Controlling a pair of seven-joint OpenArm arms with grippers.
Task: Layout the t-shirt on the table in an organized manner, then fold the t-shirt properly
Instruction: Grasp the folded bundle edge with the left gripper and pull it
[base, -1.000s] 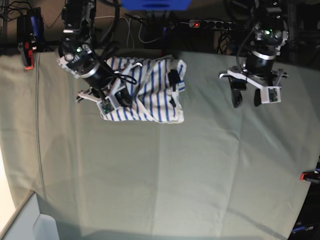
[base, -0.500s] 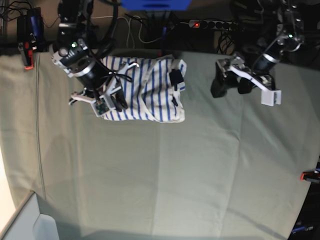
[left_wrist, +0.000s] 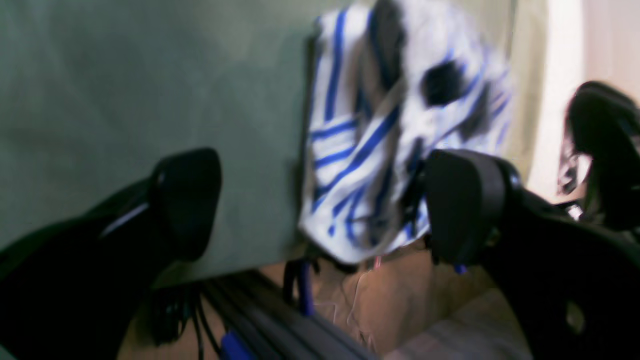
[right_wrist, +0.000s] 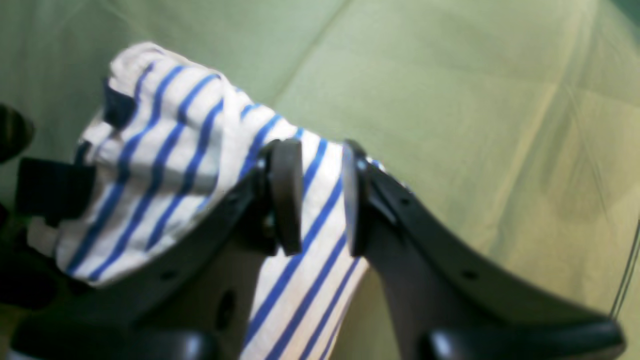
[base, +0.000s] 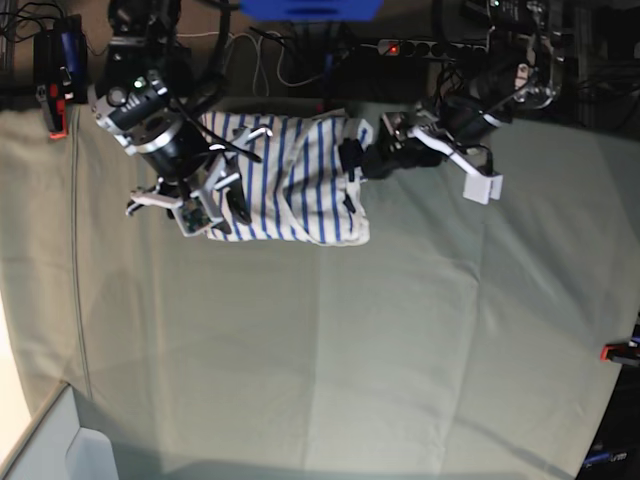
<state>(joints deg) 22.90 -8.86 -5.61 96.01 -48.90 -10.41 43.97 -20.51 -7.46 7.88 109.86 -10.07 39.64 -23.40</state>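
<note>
My left gripper is to close on the t-shirt at the middle of its bunched side edge (base: 351, 174) (left_wrist: 372, 153), opposite the t-shirt's edge that is under my right gripper.
The t-shirt (base: 300, 185) lies bunched in a rough square at the back of the table (base: 400, 330), white with blue stripes and dark tabs on its right side. My right gripper (base: 225, 205) hovers over the shirt's left edge. In the right wrist view its pads (right_wrist: 285, 195) stand a little apart, open, and striped t-shirt (right_wrist: 170, 150) shows through the gap. My left gripper (base: 362, 160) is at the shirt's right edge. It is wide open (left_wrist: 325, 205), with the t-shirt (left_wrist: 360, 125) just beyond its fingertips (left_wrist: 465, 200) at the table's back edge.
Red clamps sit at the table's back left (base: 55, 120) and right edge (base: 620, 350). A power strip (base: 420, 47) and cables lie behind the table. A pale bin (base: 60, 440) stands at the front left corner.
My left arm swung in from the table's right side to the shirt's right edge while its jaws opened wide. The right gripper shifted slightly left and its jaws parted.
</note>
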